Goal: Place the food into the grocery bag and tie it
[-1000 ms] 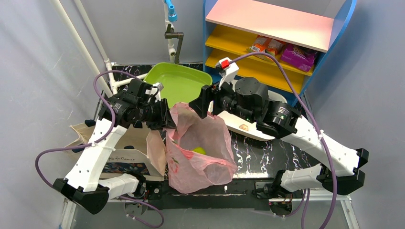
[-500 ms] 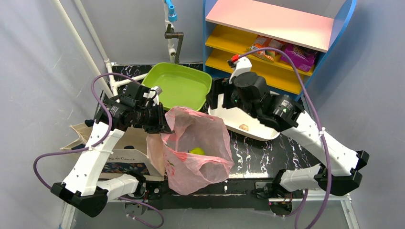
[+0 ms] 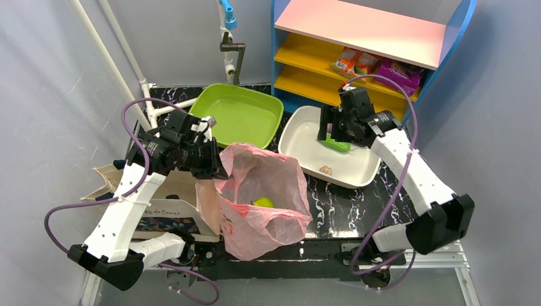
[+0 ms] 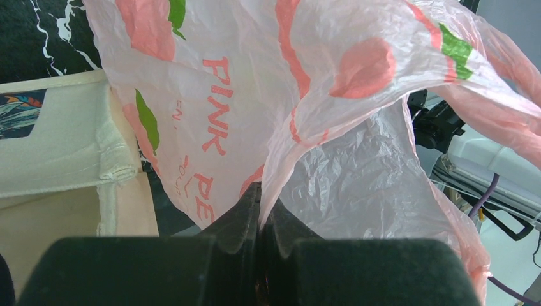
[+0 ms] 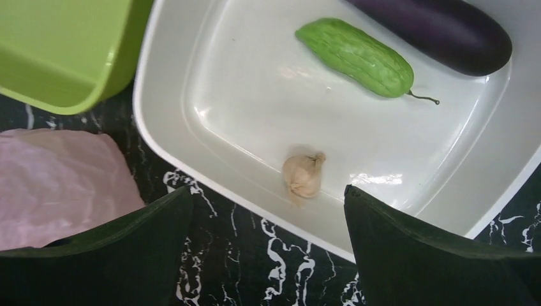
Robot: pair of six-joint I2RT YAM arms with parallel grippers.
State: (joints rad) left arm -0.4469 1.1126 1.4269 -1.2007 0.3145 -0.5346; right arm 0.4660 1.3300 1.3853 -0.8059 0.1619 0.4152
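Note:
My right gripper needs to next move to the green vegetable in the white tray and close on its thick end (image 3: pixel 342 146) (image 5: pixel 386 74) close to the stem.
The pink grocery bag (image 3: pixel 261 197) stands open at the table's middle, a yellow-green pear (image 3: pixel 263 202) lying inside it. My left gripper (image 3: pixel 217 167) is shut on the bag's left rim; in the left wrist view the thin pink plastic (image 4: pixel 268 95) is pinched between the closed jaws of the gripper (image 4: pixel 260 191). My right gripper (image 3: pixel 333 131) hovers open over the white tray (image 3: pixel 357 175). In the right wrist view the gripper (image 5: pixel 268 191) holds nothing, and the tray (image 5: pixel 191 146) holds a green vegetable (image 5: pixel 355 56), a dark-purple eggplant (image 5: pixel 440 29) and a small beige garlic bulb (image 5: pixel 303 175).
A lime-green tub (image 3: pixel 239 113) sits behind the bag. A beige canvas tote (image 3: pixel 163 197) lies to the bag's left. The blue shelf unit (image 3: pixel 370 44) with snack packets (image 3: pixel 376 67) stands at the back right. White pipes (image 3: pixel 121 64) rise at the back left.
My right arm has swung away from the bag's rim to above the white tray, jaws open. The left gripper has closed on the bag's left rim and drawn it slightly left.

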